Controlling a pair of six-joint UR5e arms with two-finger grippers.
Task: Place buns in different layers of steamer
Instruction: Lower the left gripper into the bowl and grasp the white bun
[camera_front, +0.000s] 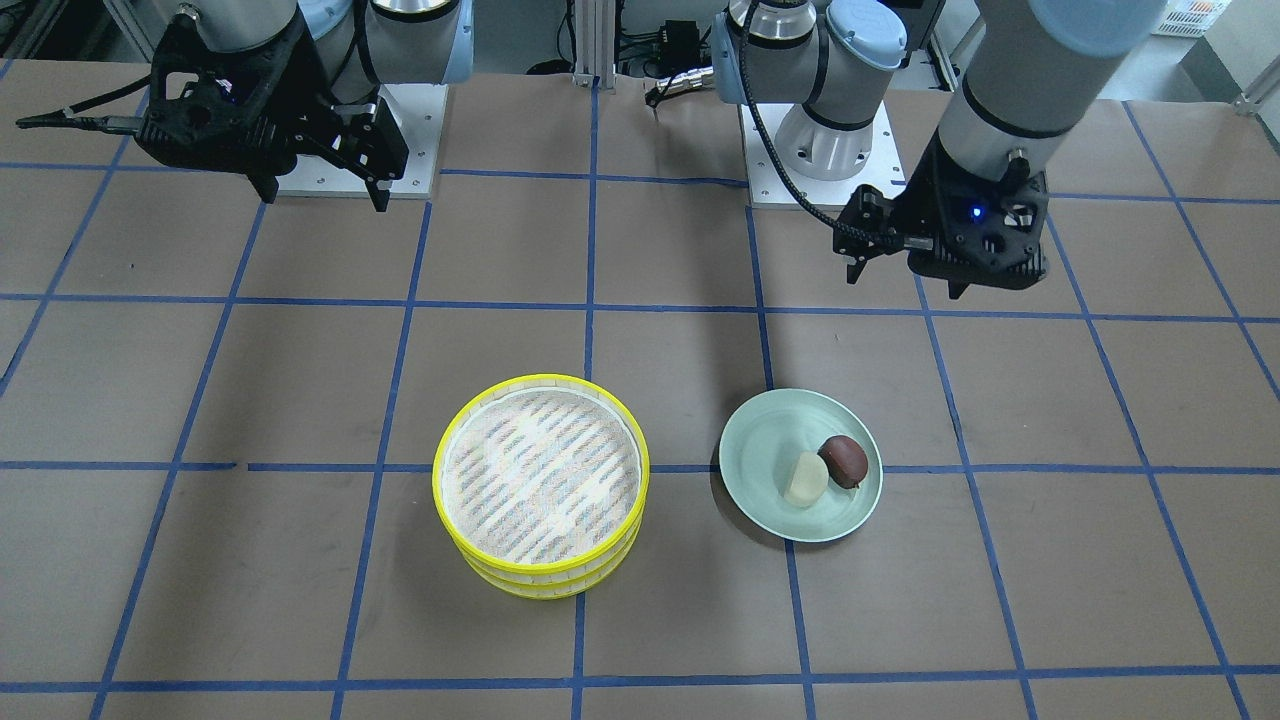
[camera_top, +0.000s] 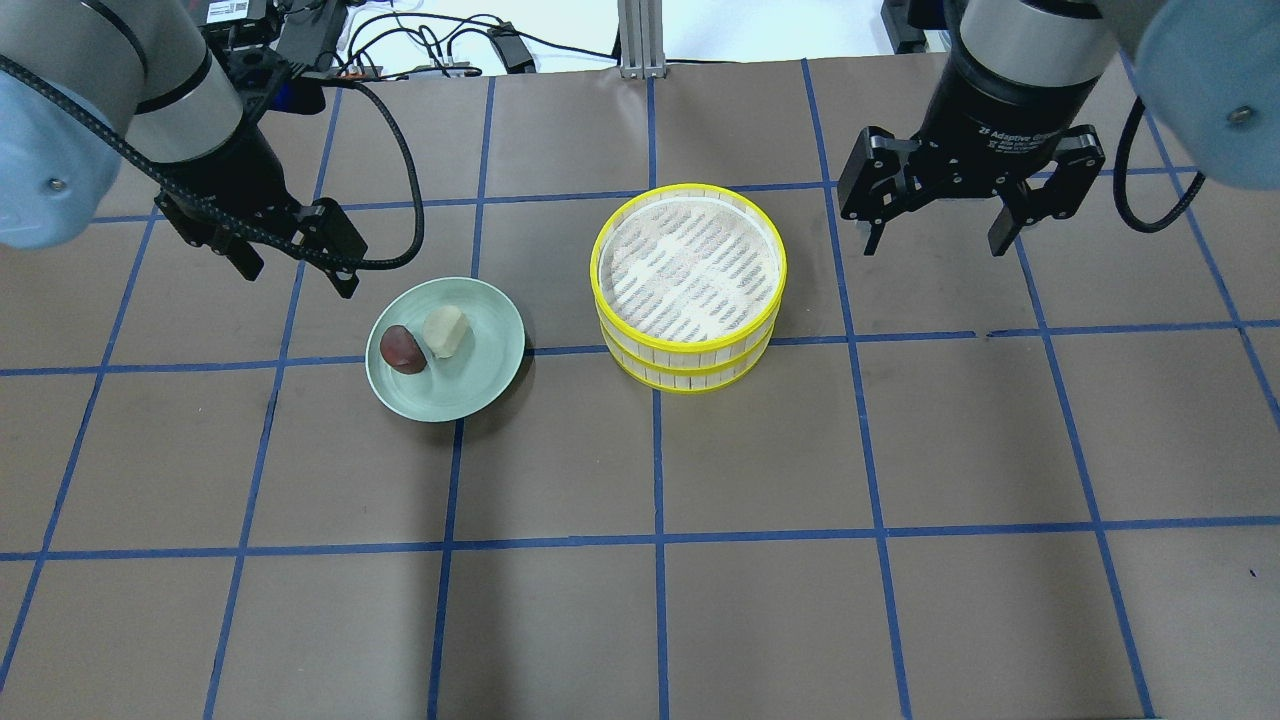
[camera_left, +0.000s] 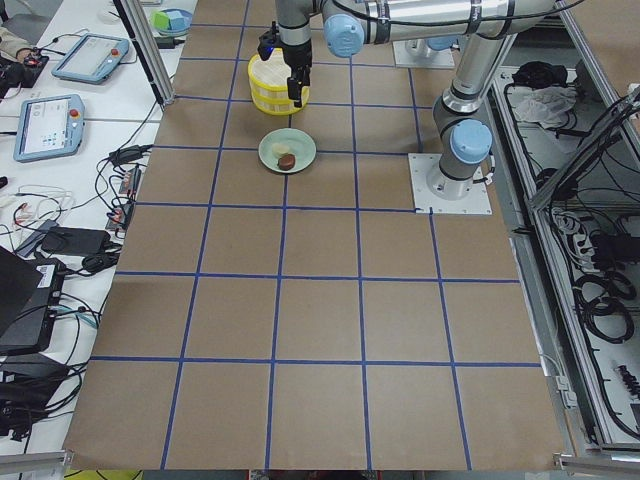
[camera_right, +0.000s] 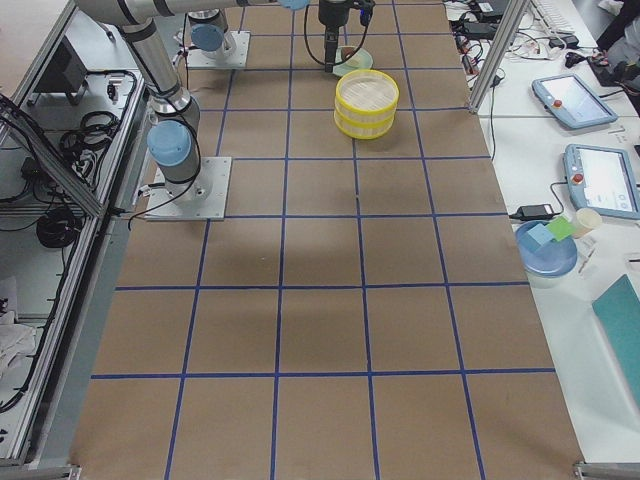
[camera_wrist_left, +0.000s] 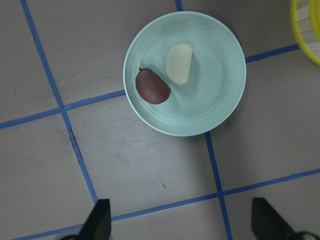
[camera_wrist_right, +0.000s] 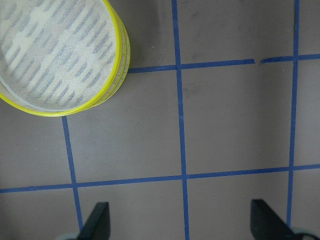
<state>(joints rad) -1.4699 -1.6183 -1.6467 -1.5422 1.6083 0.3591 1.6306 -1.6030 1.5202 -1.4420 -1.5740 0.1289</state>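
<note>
Next, I close my right gripper on the yellow rim (camera_front: 437, 472) (camera_wrist_right: 120, 52) of the top steamer layer, on the side away from the pale green plate.
Two steamer layers are stacked in mid-table, the top layer (camera_top: 688, 258) on the lower layer (camera_top: 690, 375); both have yellow rims, and the top one's woven floor is empty (camera_front: 540, 478) (camera_wrist_right: 55, 55). A cream-white bun (camera_top: 445, 331) (camera_wrist_left: 178, 63) and a dark reddish-brown bun (camera_top: 403, 349) (camera_wrist_left: 153, 86) lie touching on a pale green plate (camera_top: 470, 385). My left gripper (camera_top: 297, 270) (camera_wrist_left: 182, 220) is open and empty, raised just behind the plate. My right gripper (camera_top: 935, 240) (camera_wrist_right: 182, 220) is open and empty, raised behind and to the left of the steamer.
The table is brown with a blue tape grid. The arms' base plates (camera_front: 820, 150) stand at the robot's edge. Cables (camera_top: 400, 200) hang off the left arm near the plate. Tablets (camera_right: 600, 180) and a blue dish lie on a side bench.
</note>
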